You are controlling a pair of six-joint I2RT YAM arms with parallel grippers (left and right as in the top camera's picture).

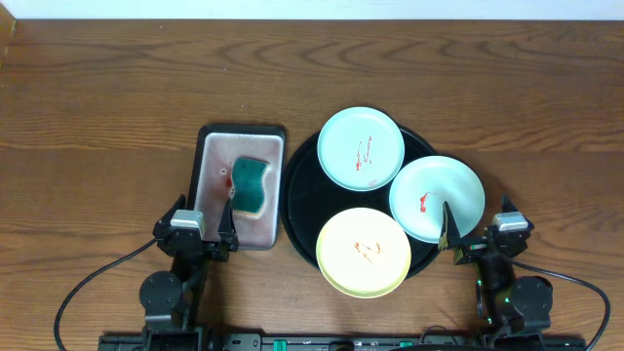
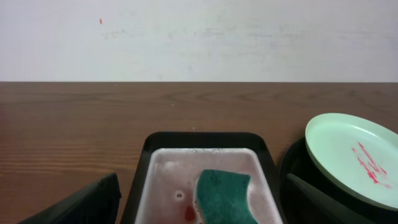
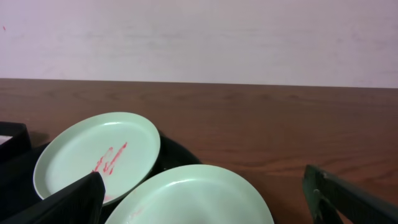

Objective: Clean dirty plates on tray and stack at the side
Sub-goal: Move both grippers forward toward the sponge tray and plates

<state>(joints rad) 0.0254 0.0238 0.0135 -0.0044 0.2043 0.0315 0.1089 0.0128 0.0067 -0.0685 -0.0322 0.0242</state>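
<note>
The robot's left gripper should next move to the green sponge's middle [image 1: 250, 186] [image 2: 229, 219] in the small pinkish tray and close there.
Three sauce-smeared plates lie on the round black tray [image 1: 302, 200]: a mint-green plate [image 1: 361, 148] at the back, a second mint-green plate [image 1: 437, 198] on the right rim, and a pale yellow plate [image 1: 363, 252] at the front. My left gripper [image 1: 203, 230] is open and empty at the near end of the small pinkish tray [image 1: 255, 232]. My right gripper [image 1: 478, 232] is open and empty at the near right edge of the right mint plate [image 3: 199, 196]. The back mint plate also shows in the left wrist view [image 2: 354, 155] and in the right wrist view [image 3: 99, 155].
A green sponge [image 1: 251, 184] lies in the small pinkish tray, beside red sauce spots; it also shows in the left wrist view [image 2: 224, 198]. Bare wooden table [image 1: 117, 107] stretches left, right and behind the trays.
</note>
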